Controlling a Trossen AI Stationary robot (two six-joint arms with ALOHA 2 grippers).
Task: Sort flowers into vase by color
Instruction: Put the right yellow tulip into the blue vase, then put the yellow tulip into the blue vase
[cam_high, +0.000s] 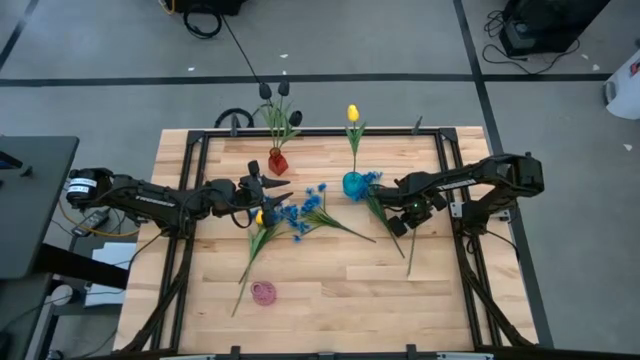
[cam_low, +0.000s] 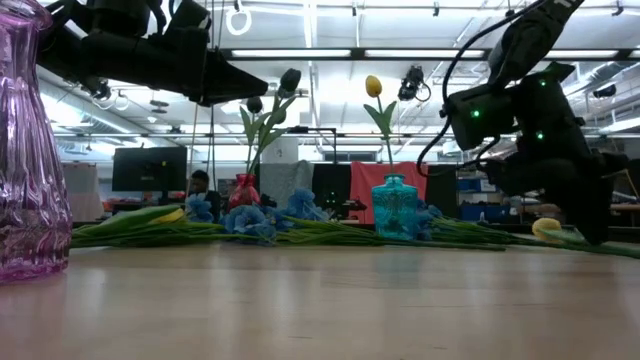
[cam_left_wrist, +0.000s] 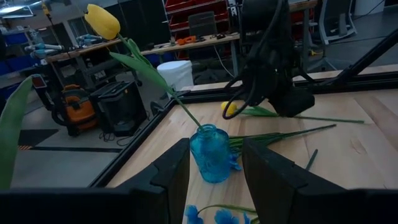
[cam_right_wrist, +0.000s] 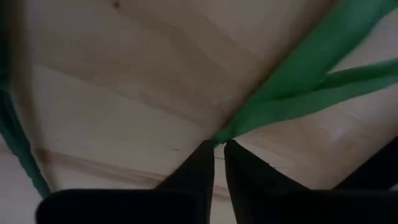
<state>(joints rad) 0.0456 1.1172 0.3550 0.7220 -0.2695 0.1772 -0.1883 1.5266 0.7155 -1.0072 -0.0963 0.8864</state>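
Observation:
The yellow tulip's leaf base is only nipped by my right gripper's fingers, so next I open them and take the stem (cam_high: 413, 237) just below the leaves before lifting it to the blue vase.
A blue vase (cam_high: 353, 185) holds one upright yellow tulip (cam_high: 352, 113). A red vase (cam_high: 278, 161) holds dark tulips (cam_high: 275, 90). A pink vase (cam_high: 263, 292) stands near the front edge. Blue blossoms (cam_high: 300, 213) and a yellow tulip (cam_high: 260, 217) lie flat at the table's middle. Another yellow tulip (cam_left_wrist: 229, 107) lies on the right, its stem (cam_high: 410, 252) running toward the near edge. My right gripper (cam_right_wrist: 218, 152) points down over it, shut on its greenery. My left gripper (cam_left_wrist: 214, 177) hovers level and open, left of the blue vase, holding nothing. My right gripper pinches the lying yellow tulip where its green leaves meet the stem (cam_right_wrist: 222, 135), only at the fingertips. The fingers come from above, pointing steeply down. The tulip lies flat on the table, its bloom (cam_low: 545, 228) beside the gripper.
Black frame rails (cam_high: 300, 133) run along the table's far and side edges. Bare wood (cam_high: 340, 290) lies toward the near edge, right of the pink vase. A long green stem (cam_high: 345, 228) stretches from the blue blossoms toward the right.

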